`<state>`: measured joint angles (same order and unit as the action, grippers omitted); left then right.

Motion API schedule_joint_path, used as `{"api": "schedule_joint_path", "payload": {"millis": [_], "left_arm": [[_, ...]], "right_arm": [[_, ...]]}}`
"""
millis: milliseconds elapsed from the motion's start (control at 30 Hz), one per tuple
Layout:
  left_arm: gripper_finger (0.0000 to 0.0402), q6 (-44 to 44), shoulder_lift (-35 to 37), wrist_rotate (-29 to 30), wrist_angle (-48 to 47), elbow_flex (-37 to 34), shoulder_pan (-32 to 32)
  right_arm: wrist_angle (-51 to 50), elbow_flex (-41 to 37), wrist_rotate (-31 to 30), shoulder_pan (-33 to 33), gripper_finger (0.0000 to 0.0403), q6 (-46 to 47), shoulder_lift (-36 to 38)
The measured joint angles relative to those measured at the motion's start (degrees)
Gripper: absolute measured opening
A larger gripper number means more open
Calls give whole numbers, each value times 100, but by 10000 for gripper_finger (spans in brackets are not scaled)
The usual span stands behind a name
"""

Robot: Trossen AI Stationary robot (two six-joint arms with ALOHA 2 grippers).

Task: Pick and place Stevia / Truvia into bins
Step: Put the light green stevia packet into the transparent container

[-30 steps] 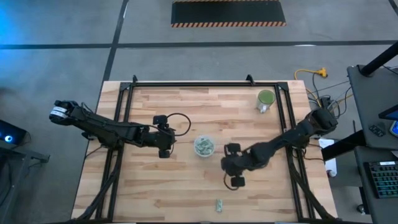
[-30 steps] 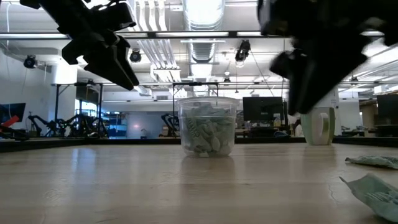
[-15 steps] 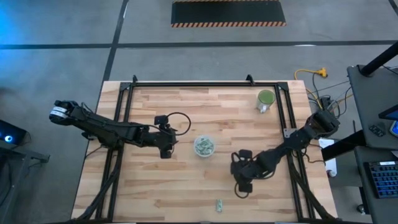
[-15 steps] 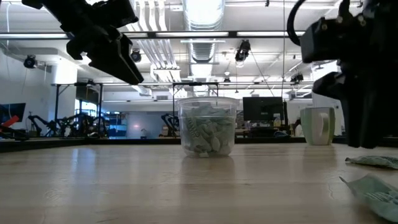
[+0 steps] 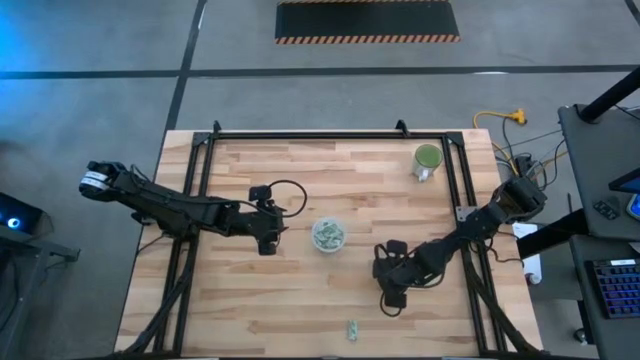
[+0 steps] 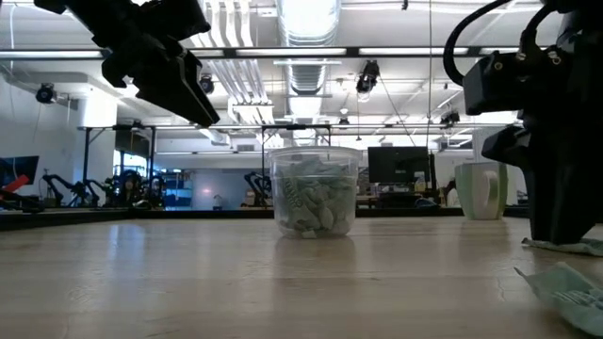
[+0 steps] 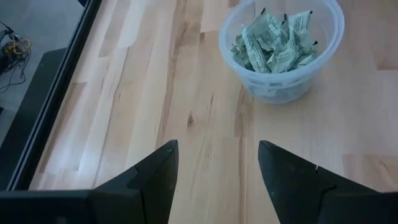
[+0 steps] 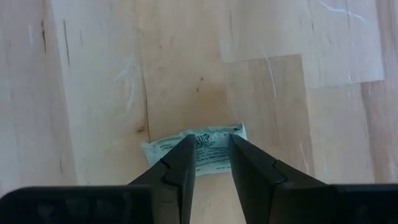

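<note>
I have both fingers over the packet's flat top, so I will open my right gripper, turn it a little and pinch the packet by its end (image 8: 240, 131) before I lift it.
The bin (image 5: 328, 235) is a small round clear cup near the table's middle, standing on its base and full of green-and-white packets (image 7: 273, 40). My left gripper (image 5: 266, 238) hovers open above the table just to the bin's left, (image 7: 217, 162). My right gripper (image 5: 390, 298) is down at the table, nearer the near edge and to the bin's right. Its narrowly open fingers (image 8: 211, 149) stand over the middle of one flat packet (image 8: 211, 144). Another loose packet (image 5: 352, 328) lies flat close to the near edge, (image 6: 565, 290). My right gripper comes from above, pointing down, its two fingertips (image 8: 183, 155) set across the middle of the flat packet (image 8: 158, 148), which lies on the table. A strip of the packet shows between them. I cannot tell whether the fingertips touch it.
A green mug (image 5: 428, 160) with a white handle stands near the far right corner, (image 6: 482, 191). A black metal frame (image 5: 200, 180) runs along the table's left, far and right sides. Bare wood lies between the bin and the near edge.
My right gripper has moved toward the near edge and a little to the right, and has come down to the table over the packet. My left gripper has stayed beside the bin.
</note>
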<state>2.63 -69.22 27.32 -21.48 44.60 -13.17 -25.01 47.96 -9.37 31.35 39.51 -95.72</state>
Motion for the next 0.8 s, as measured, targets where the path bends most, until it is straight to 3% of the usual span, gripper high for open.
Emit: {"api": "schedule_joint_path", "payload": {"millis": [433,800], "left_arm": [[205,0,1,-1,3,0,0],[205,0,-1,-1,4,0,0]], "right_arm": [[1,-8,-133,0,14,-97,1],[-8,276,-508,-2,9,-829,0]]}}
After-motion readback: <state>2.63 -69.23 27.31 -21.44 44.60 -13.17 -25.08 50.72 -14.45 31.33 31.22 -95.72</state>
